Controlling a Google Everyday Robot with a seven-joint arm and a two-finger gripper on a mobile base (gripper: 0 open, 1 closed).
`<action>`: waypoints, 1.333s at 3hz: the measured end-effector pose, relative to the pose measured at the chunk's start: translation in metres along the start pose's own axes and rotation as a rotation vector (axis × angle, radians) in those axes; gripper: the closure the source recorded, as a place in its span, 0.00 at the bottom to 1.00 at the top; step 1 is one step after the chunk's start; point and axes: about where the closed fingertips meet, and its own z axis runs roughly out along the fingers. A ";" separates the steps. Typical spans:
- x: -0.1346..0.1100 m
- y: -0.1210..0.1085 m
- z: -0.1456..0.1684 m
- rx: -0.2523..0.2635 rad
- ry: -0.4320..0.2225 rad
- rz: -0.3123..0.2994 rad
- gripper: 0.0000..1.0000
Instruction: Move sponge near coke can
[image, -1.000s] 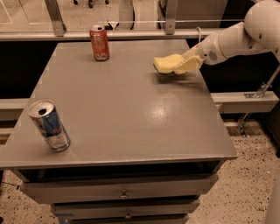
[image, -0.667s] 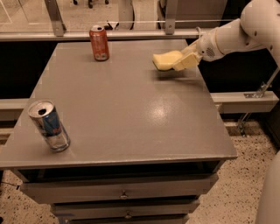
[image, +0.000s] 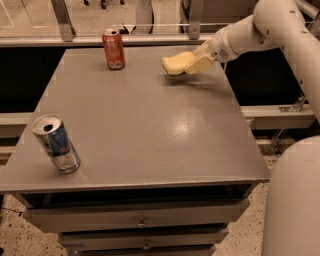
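My gripper is to release the pale yellow sponge. It will set it on the grey table (image: 147, 63), next to the coke can's arm-facing side.
The pale yellow sponge (image: 176, 63) is held just above the far right part of the grey table (image: 145, 125). My gripper (image: 192, 63) reaches in from the right and is shut on the sponge's right side. The red-orange coke can (image: 114, 49) stands upright at the far middle of the table, to the left of the sponge with a gap between them.
A blue and silver can (image: 56, 143) stands upright near the front left corner. My white arm (image: 260, 30) crosses above the table's far right edge. A rail and glass partition run behind the table. Drawers sit below the front edge.
My gripper has carried the sponge leftward and slightly up, closer to the coke can. Both cans have stayed in place.
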 end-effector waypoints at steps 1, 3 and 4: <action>-0.013 -0.006 0.017 0.003 -0.010 -0.029 1.00; -0.053 -0.001 0.057 -0.035 -0.066 -0.066 1.00; -0.064 0.005 0.079 -0.072 -0.079 -0.069 1.00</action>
